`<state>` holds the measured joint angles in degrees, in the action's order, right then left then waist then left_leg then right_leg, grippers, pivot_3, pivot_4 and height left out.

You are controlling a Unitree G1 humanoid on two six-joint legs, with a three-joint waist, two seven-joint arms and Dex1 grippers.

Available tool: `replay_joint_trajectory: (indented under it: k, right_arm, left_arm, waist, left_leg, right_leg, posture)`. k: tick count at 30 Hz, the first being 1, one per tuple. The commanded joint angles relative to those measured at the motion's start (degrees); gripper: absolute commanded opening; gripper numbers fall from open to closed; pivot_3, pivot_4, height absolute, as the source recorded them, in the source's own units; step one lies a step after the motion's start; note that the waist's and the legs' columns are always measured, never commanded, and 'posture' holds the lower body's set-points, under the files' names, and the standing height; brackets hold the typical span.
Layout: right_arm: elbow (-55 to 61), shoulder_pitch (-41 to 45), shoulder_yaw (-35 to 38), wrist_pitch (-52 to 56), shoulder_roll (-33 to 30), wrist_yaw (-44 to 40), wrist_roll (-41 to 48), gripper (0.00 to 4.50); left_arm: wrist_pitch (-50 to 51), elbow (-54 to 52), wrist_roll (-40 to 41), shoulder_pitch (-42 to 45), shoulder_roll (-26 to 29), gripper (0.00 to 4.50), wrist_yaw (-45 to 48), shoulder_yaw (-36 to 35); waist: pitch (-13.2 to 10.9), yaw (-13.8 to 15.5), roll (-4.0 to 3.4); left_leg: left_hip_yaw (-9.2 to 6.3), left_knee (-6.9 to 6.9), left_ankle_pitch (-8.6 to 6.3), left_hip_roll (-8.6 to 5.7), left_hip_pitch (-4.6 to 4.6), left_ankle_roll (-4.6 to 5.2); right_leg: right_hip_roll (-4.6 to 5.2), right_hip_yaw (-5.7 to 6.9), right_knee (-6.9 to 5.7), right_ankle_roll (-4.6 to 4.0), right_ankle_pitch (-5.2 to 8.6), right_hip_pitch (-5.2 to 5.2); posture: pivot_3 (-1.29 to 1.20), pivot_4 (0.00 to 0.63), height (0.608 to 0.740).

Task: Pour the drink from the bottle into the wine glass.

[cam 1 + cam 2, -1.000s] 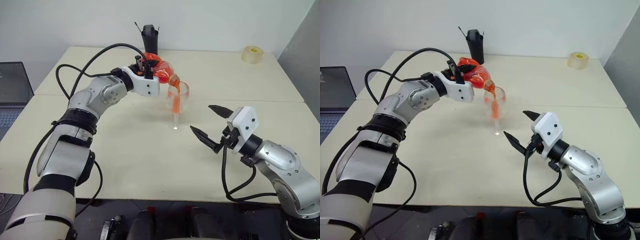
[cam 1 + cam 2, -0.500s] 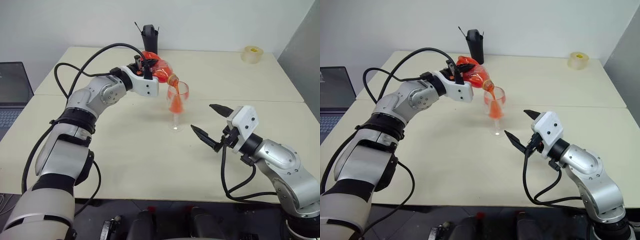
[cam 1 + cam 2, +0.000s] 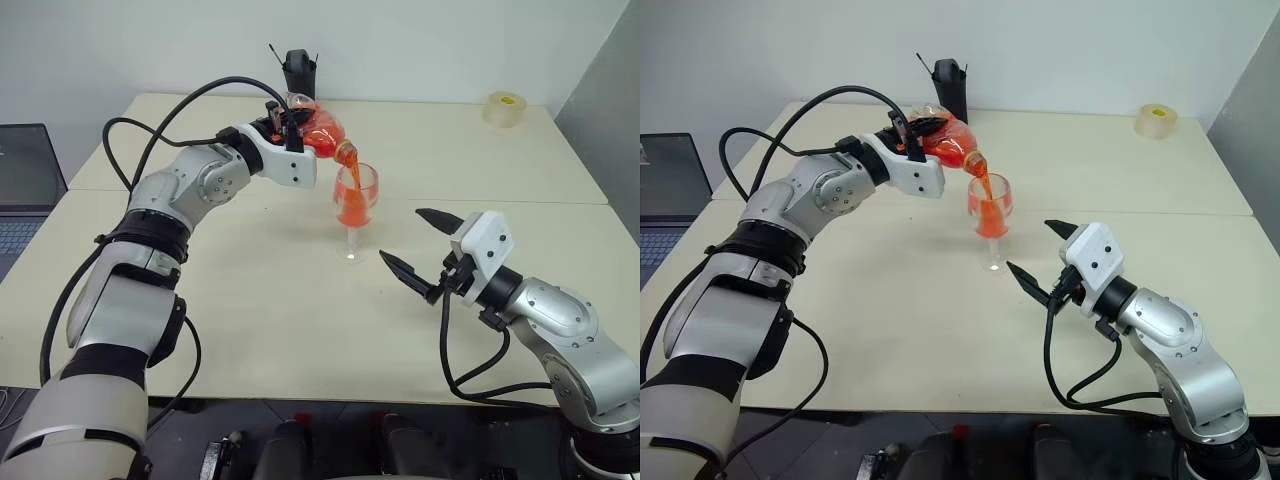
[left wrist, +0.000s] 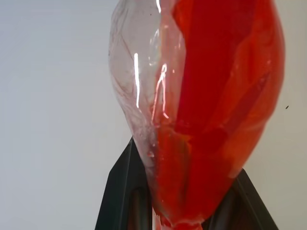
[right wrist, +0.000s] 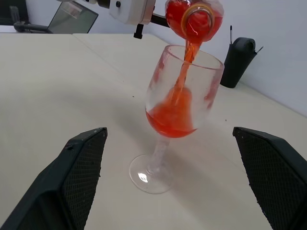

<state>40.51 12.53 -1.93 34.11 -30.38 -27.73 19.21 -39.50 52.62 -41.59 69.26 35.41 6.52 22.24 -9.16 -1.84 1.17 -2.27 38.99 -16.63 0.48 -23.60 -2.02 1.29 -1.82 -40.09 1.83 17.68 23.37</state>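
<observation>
My left gripper needs to let go of the bottle on the bare table (image 3: 230, 231) between the laptop and the wine glass, and I need to leave it there.
My left gripper (image 3: 288, 128) is shut on the bottle (image 3: 322, 137), a small clear one tinted red, held tilted with its mouth over the wine glass (image 3: 355, 207). A stream of the drink (image 5: 183, 67), bright red, runs from the mouth into the bowl, where red liquid (image 5: 171, 119) has pooled. The glass stands upright on the table in the middle. In the left wrist view the bottle (image 4: 211, 110) fills the space between the fingers, half clear and half red. My right gripper (image 3: 420, 252) hovers open just right of the glass foot, holding nothing.
A tall black cup (image 3: 298, 76) stands behind the bottle at the table's far edge. A roll of tape (image 3: 505, 108) lies at the far right corner. A laptop (image 3: 28, 180) sits off the table's left side. Cables loop over my left arm.
The bottle has tipped a little further and its upper part looks emptier. More red liquid sits in the glass bowl. The right gripper has stayed put.
</observation>
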Motion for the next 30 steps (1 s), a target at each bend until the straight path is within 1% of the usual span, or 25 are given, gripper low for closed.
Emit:
replay_joint_trajectory:
  k: [1, 12, 27, 30]
  right_arm:
    - [0.9, 1.1, 0.2, -1.4, -0.3, -0.6, 0.0, 4.5]
    - [0.3, 0.7, -0.2, -2.0, -0.1, -0.9, -0.8, 4.5]
    - [-0.6, 1.9, 0.7, -2.2, 0.2, -0.6, -1.1, 4.5]
    - [-0.7, 2.2, 0.6, -2.2, 0.3, -0.6, -1.1, 4.5]
  left_arm:
    - [-0.4, -1.2, 0.5, 2.2, 1.3, 0.76, -1.6, -0.8]
    - [0.1, -0.9, 0.4, 2.0, 2.0, 0.76, -2.3, -0.7]
    - [0.6, -0.3, 0.8, 2.3, 1.4, 0.76, -2.3, -0.9]
    - [1.7, 0.2, 4.9, 1.6, 0.0, 0.76, 0.3, -2.9]
  waist:
    - [0.0, 0.0, 0.0]
    - [0.0, 0.0, 0.0]
    - [0.0, 0.0, 0.0]
    - [0.0, 0.0, 0.0]
  left_leg:
    - [0.0, 0.0, 0.0, 0.0, 0.0, 0.0]
    - [0.01, 0.01, 0.0, 0.0, 0.0, 0.0]
    - [0.01, 0.01, 0.0, 0.0, 0.01, 0.0]
    - [0.01, 0.01, 0.0, 0.0, 0.01, -0.01]
  right_leg:
    - [0.0, 0.0, 0.0, 0.0, 0.0, 0.0]
    - [0.0, 0.0, -0.01, 0.0, 0.0, 0.0]
    - [0.01, -0.01, -0.01, 0.0, 0.0, 0.0]
    - [0.01, 0.0, -0.02, 0.0, 0.0, 0.0]
  posture:
    - [0.0, 0.15, 0.74]
    - [0.0, 0.15, 0.74]
    - [0.0, 0.15, 0.74]
    - [0.0, 0.15, 0.74]
